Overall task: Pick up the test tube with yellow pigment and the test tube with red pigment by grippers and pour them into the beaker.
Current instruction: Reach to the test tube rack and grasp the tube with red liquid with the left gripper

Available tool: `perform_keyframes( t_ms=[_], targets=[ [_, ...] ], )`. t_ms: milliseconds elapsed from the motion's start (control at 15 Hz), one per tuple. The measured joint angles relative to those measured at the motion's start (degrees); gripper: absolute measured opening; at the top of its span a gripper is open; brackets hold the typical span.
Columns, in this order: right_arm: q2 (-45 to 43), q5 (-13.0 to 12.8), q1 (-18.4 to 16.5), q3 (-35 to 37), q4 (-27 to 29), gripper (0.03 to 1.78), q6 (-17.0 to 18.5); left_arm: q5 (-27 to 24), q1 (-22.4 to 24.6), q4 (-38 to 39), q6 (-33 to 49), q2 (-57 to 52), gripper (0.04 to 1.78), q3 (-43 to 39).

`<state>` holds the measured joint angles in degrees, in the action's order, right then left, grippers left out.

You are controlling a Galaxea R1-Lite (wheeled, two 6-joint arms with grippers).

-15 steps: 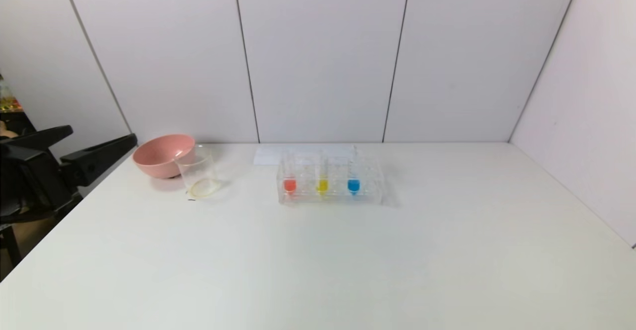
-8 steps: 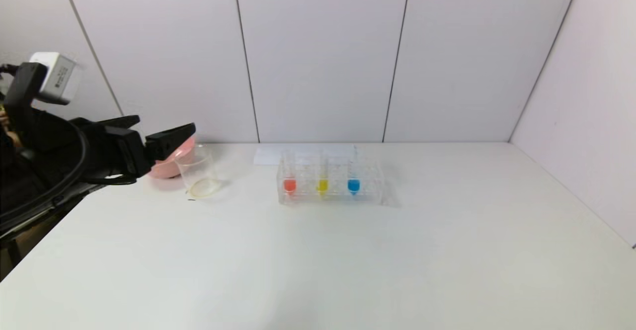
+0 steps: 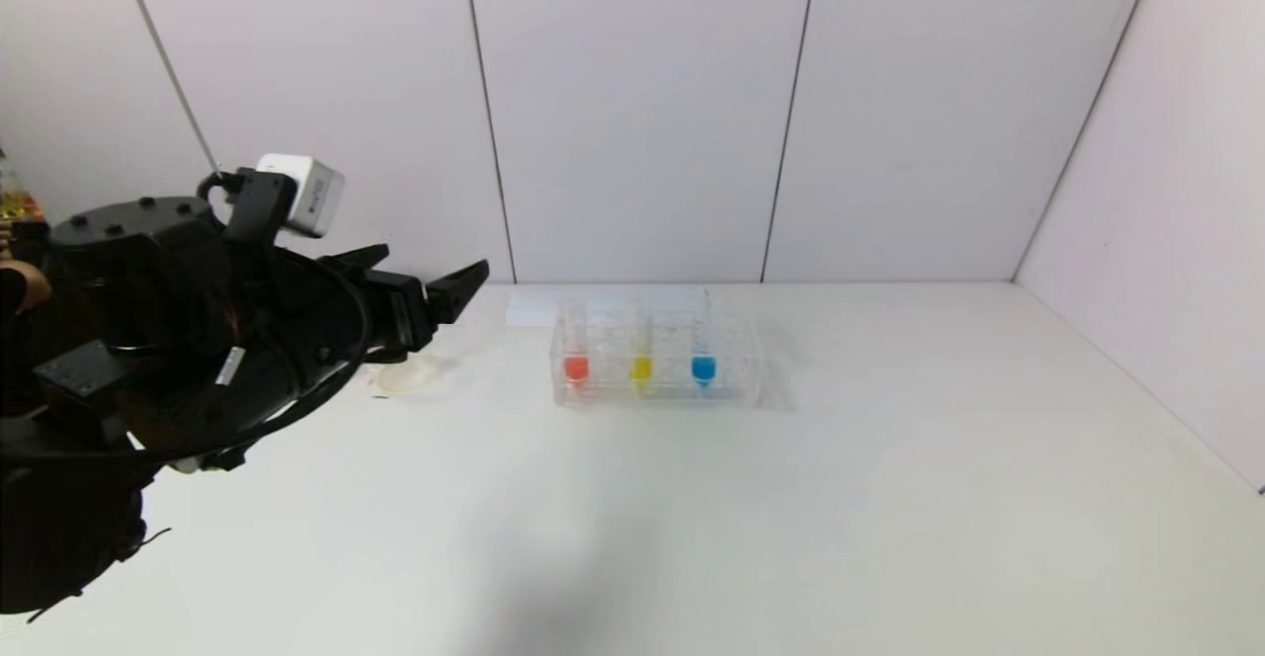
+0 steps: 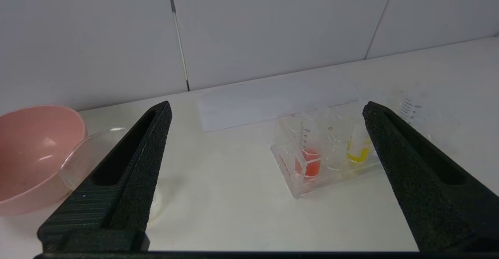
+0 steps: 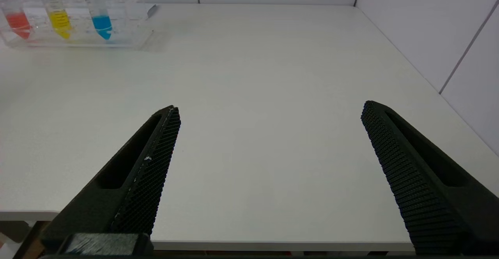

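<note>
Next, I move my left gripper to the clear upper part (image 3: 575,328) (image 4: 306,130) of the test tube with red pigment and close it there, just below the tube's rim.
The test tube with red pigment (image 3: 575,368) and the test tube with yellow pigment (image 3: 641,368) stand upright in a clear rack (image 3: 731,389), next to a tube with blue liquid (image 3: 703,368). My left gripper (image 3: 432,266) is open and empty, above the table to the left of the rack, over the beaker. Only the beaker's base (image 3: 403,376) shows below it. In the left wrist view the gripper (image 4: 267,110) faces the red tube (image 4: 310,161) and yellow tube (image 4: 358,151), with the beaker (image 4: 84,155) behind one finger. My right gripper (image 5: 269,110) is open and empty at the table's front edge.
A pink bowl (image 4: 31,153) stands beside the beaker, hidden by the arm in the head view. A white paper sheet (image 3: 534,308) lies behind the rack. White wall panels close the back and right sides. The rack also shows in the right wrist view (image 5: 128,36).
My left arm has swung in from the left edge, come down, and moved right over the bowl and beaker toward the rack. The tubes and rack have not moved.
</note>
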<state>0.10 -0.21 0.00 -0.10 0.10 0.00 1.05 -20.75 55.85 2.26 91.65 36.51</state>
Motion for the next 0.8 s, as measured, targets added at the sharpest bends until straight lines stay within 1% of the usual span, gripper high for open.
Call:
perform_keyframes(
  t_ms=[333, 467, 667, 800],
  targets=[
    [0.0, 0.0, 0.0, 0.0, 0.0, 1.7, 0.0, 2.17, -4.16, 3.61, 1.02, 6.73, 1.72, 0.09],
    [0.0, 0.0, 0.0, 0.0, 0.0, 1.7, 0.0, 2.85, -5.49, 7.72, 1.22, 10.17, 1.72, 0.3],
    [0.0, 0.0, 0.0, 0.0, 0.0, 1.7, 0.0, 4.46, -6.56, 17.55, 1.29, 16.29, 1.72, 0.23],
    [0.0, 0.02, 0.0, 0.0, 0.0, 1.7, 0.0, 4.85, -6.79, 20.5, 1.32, 19.59, 1.72, 0.12]
  ],
)
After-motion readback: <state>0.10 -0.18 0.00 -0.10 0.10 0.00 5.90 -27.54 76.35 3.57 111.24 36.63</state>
